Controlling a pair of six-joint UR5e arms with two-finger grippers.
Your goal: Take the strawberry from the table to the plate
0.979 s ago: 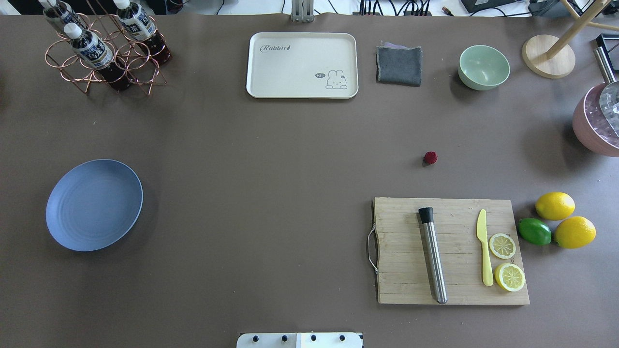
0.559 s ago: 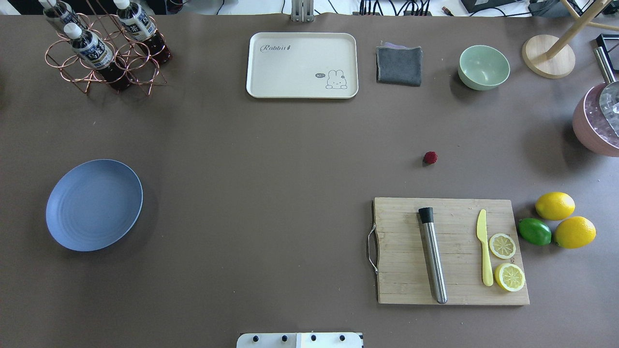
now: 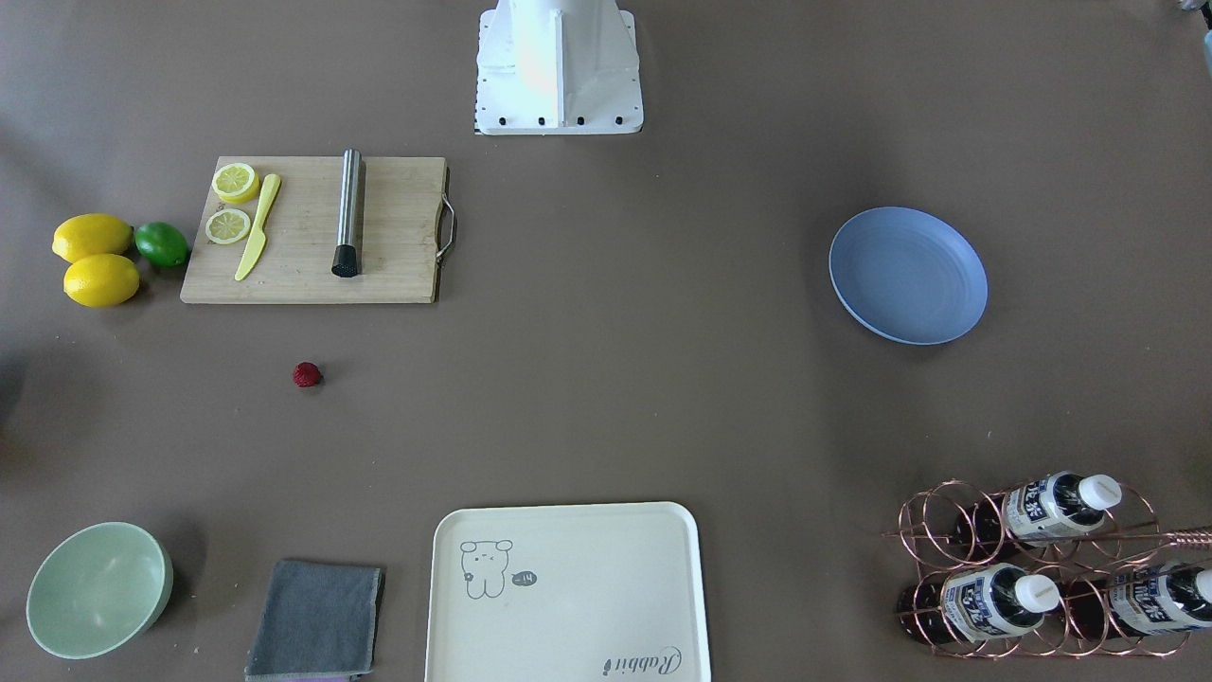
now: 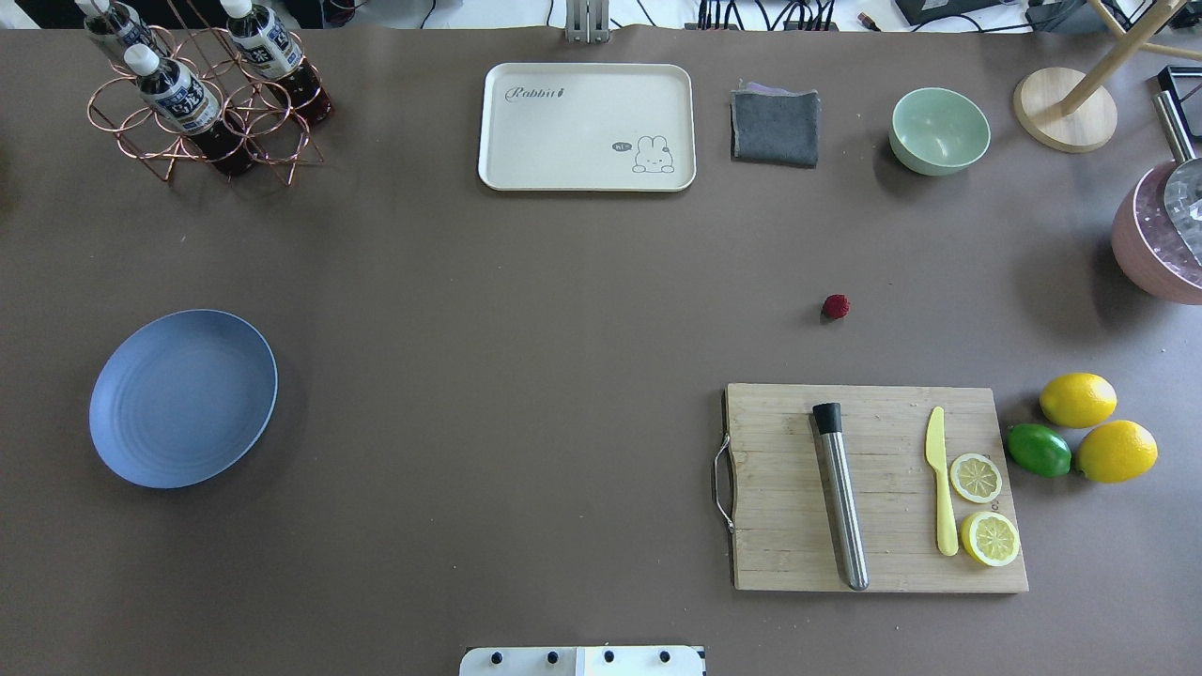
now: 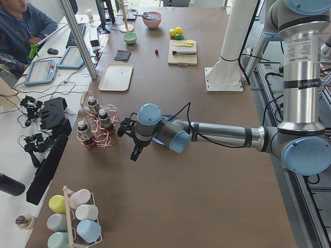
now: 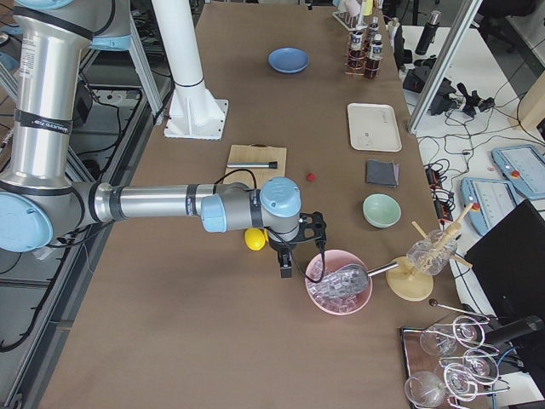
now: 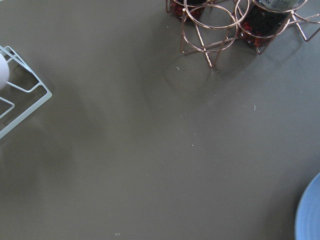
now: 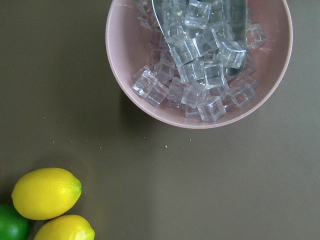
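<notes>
Next, I move my left gripper to the light-blue plate and close it on the plate's rim (image 3: pixel 984 297) (image 7: pixel 298 220), on the side that faces away from the cutting board.
The strawberry (image 4: pixel 836 306) is a small dark-red berry lying alone on the table (image 4: pixel 526 310), just beyond the wooden cutting board (image 4: pixel 873 488); it also shows as the strawberry (image 3: pixel 306 375). The light-blue plate (image 4: pixel 183 398) sits empty far off at the table's left side, and the left wrist view catches the plate's rim (image 7: pixel 309 215). My left gripper (image 5: pixel 135 153) hovers by the bottle rack, near the plate. My right gripper (image 6: pixel 285 266) hangs by the pink bowl, well right of the strawberry. Both grippers show only in the side views, and both are open.
Two lemons (image 4: pixel 1078 400) and a lime (image 4: pixel 1039 450) lie right of the board, which carries a steel muddler, a yellow knife and lemon slices. A pink bowl of ice (image 8: pixel 200 65), green bowl (image 4: pixel 939 130), grey cloth, cream tray (image 4: pixel 587 127) and copper bottle rack (image 4: pixel 202 94) line the far edge.
</notes>
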